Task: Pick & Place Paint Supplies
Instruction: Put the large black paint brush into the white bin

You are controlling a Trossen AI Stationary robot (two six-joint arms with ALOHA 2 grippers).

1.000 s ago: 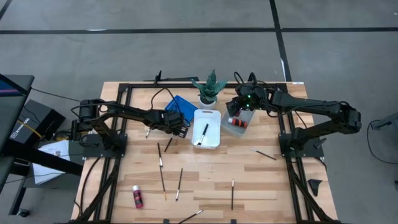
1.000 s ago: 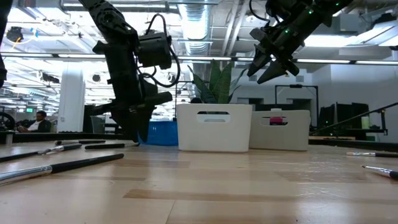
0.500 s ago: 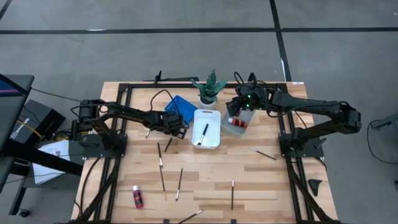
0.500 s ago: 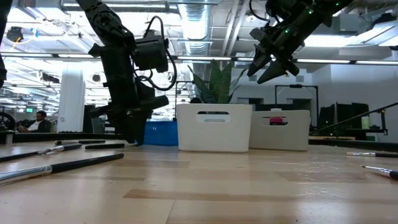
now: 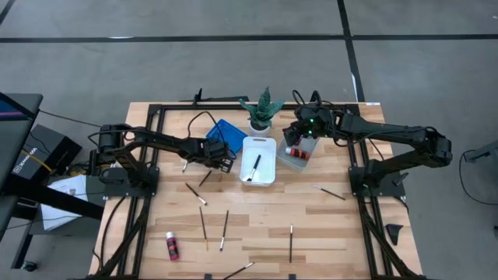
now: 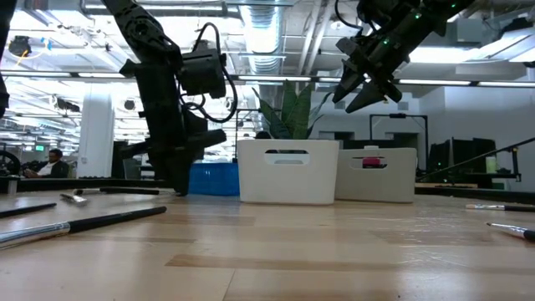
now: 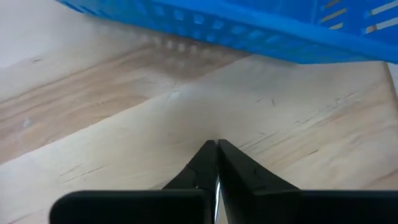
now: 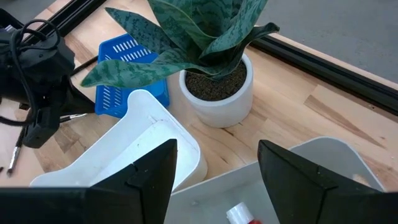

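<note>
Next, my left gripper puts the paintbrush down in the white tray, between the dark brush and the grey tray (image 5: 270, 169).
My left gripper (image 5: 222, 161) (image 7: 216, 147) is shut just above the bare wood, close to the blue tray (image 5: 226, 134); a thin silvery piece of a paintbrush shows between its fingers. One paintbrush lies flat just on its near side, slanting; the short dark piece beside it is the handle of the brush it holds (image 5: 196, 194). My right gripper (image 5: 299, 140) (image 8: 217, 180) hangs open above the grey tray (image 5: 308, 148), where a red bottle (image 5: 296, 153) lies. A dark brush (image 5: 253, 168) leans inside the white tray (image 5: 267, 148).
More brushes lie scattered on the table's near half (image 5: 203, 227) (image 5: 224, 230) (image 5: 291, 243) (image 5: 328, 191) (image 5: 237, 271). A pink bottle (image 5: 172, 246) lies at the near left. A potted plant (image 5: 262, 109) stands behind the trays. A black frame (image 5: 152, 148) runs along the table's sides.
My left gripper has shut in place, taking hold of a paintbrush. The brush on its near side has turned about on the table, from lying near-to-far to lying slantwise. My right gripper has kept still and open.
</note>
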